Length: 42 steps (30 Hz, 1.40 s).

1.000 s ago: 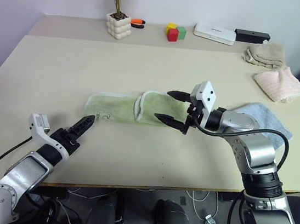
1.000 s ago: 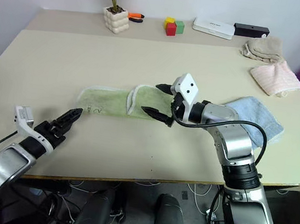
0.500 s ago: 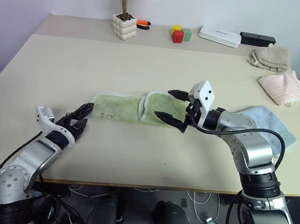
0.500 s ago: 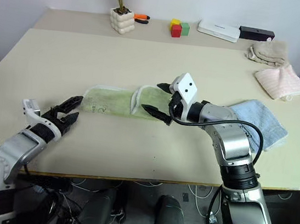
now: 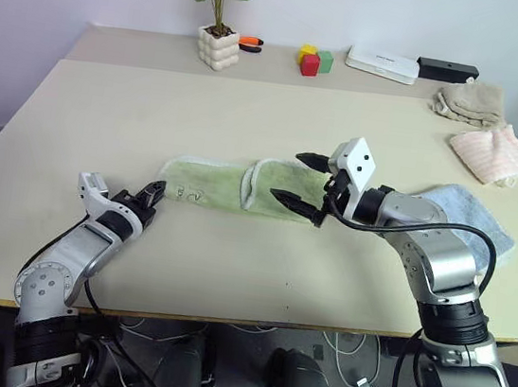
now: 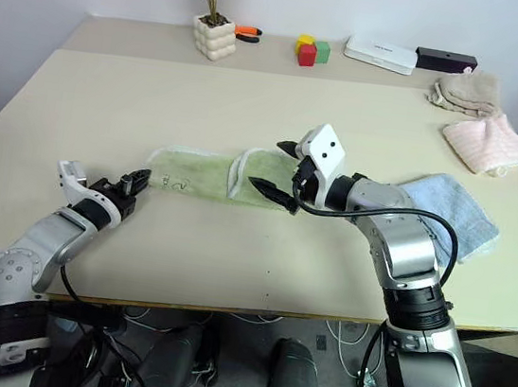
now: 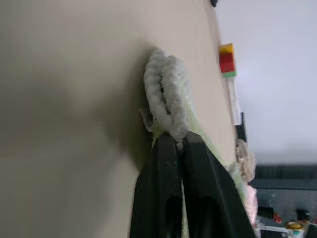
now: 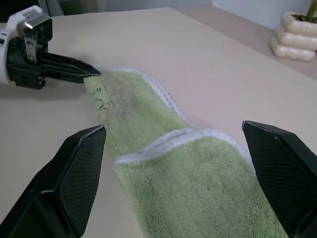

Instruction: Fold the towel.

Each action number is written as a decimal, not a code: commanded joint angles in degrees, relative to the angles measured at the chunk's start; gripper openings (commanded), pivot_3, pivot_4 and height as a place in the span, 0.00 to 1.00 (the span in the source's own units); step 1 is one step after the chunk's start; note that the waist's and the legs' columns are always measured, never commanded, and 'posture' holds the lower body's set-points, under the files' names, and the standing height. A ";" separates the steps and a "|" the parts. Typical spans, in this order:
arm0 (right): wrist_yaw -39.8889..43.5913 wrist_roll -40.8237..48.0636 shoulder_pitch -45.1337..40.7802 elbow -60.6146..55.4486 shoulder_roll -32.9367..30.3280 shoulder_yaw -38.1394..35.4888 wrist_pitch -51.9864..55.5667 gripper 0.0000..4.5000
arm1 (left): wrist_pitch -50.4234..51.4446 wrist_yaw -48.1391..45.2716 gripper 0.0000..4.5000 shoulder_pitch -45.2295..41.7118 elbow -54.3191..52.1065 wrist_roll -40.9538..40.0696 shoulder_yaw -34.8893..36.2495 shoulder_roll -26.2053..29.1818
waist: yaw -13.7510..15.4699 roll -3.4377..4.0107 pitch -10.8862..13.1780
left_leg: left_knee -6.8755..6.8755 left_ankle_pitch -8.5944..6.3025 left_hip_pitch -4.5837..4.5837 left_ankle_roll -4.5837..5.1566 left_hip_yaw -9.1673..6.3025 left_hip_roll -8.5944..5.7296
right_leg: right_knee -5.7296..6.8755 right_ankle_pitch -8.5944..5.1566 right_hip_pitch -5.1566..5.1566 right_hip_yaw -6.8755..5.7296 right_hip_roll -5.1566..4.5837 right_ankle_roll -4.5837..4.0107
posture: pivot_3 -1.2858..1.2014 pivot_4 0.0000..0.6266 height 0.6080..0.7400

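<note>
I should use my left gripper to let go of the corner of the light green towel on the doubled part's outer end (image 5: 321,215) under my right gripper.
The light green towel (image 5: 212,184) lies as a long strip across the middle of the table, its right part doubled over with the white edging showing (image 8: 188,173). My left gripper (image 5: 155,189) is at the strip's left end, low on the table, shut on the towel's corner. In the left wrist view the black fingers (image 7: 168,163) pinch the bunched white edging (image 7: 166,94). My right gripper (image 5: 288,176) hovers open over the doubled right part, one finger on each side of the strip, holding nothing.
A light blue cloth (image 5: 471,217) lies under my right forearm. A pale pink cloth (image 5: 494,153) and a beige cloth (image 5: 467,97) sit at the far right. Along the back stand a potted plant (image 5: 218,47), coloured blocks (image 5: 310,60), a white box (image 5: 381,64) and a black box (image 5: 448,66).
My left gripper has moved forward to the towel's left corner and shut on it. The right gripper has stayed open in place. The camera has shifted slightly.
</note>
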 commanded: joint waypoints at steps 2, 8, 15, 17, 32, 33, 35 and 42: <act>1.05 0.16 0.95 -0.60 -3.26 -3.67 -1.35 1.00 | 2.00 -3.10 0.01 -0.82 -5.07 1.41 -2.98 0.64 | 0.48 -0.05 0.04 | 0.00 0.00 -0.07 0.01 -0.02 0.00 | -0.04 0.00 -0.03 -0.02 0.00 0.00 | 0.52 0.24 1.00; 8.72 6.11 6.49 -0.79 -10.85 -11.51 -0.97 1.00 | 2.17 -11.04 0.01 -3.30 -13.18 6.04 -7.21 2.84 | 1.05 -0.11 0.08 | 0.00 -0.05 -0.48 0.09 -0.02 -0.02 | -0.39 0.07 0.02 -0.07 0.03 -0.06 | 0.52 0.24 1.00; 12.96 11.04 11.82 -1.81 -15.54 -18.73 -1.12 1.00 | 0.69 -24.53 0.01 -12.71 -13.83 20.87 -17.85 6.27 | 0.75 -0.09 0.08 | 0.05 -0.03 -0.62 0.10 -0.04 -0.08 | -0.45 0.10 -0.04 -0.12 0.21 -0.05 | 0.52 0.24 1.00; 11.60 10.37 12.20 -1.15 -15.86 -19.27 -1.31 1.00 | -1.34 -30.13 0.01 -17.55 -9.20 27.89 -24.25 4.18 | 0.94 -0.09 0.09 | 0.04 -0.01 -0.62 0.10 -0.05 -0.05 | -0.45 0.10 -0.05 -0.12 0.25 -0.05 | 0.52 0.24 1.00; 3.34 12.16 18.21 -9.64 -17.16 -25.64 1.88 1.00 | -16.93 -52.67 0.01 -32.49 23.41 60.03 -42.86 -12.08 | 0.99 -0.13 0.12 | 0.25 0.06 -1.00 0.30 -0.19 -0.06 | -0.54 0.28 -0.25 -0.17 0.29 0.17 | 0.52 0.24 1.00; 2.86 12.07 18.60 -10.08 -17.05 -25.85 1.99 1.00 | -17.07 -52.97 0.01 -32.54 24.20 61.04 -42.94 -12.50 | 0.98 -0.13 0.12 | 0.27 0.04 -1.01 0.33 -0.20 -0.05 | -0.53 0.24 -0.26 -0.17 0.29 0.10 | 0.52 0.24 1.00; 2.07 12.23 19.05 -10.93 -16.78 -26.08 2.27 1.00 | -17.27 -53.95 0.01 -32.66 25.88 62.52 -42.58 -13.12 | 0.97 -0.12 0.12 | 0.28 0.03 -1.00 0.35 -0.22 -0.03 | -0.53 0.20 -0.25 -0.16 0.28 0.02 | 0.52 0.24 1.00; 0.53 12.01 17.97 -10.81 -16.21 -24.45 2.07 1.00 | -15.54 -58.85 0.53 -32.03 24.94 62.67 -40.53 -13.55 | 0.96 -0.12 0.12 | 0.29 0.03 -1.02 0.37 -0.23 -0.03 | -0.53 0.20 -0.25 -0.16 0.28 0.03 | 0.52 0.24 1.00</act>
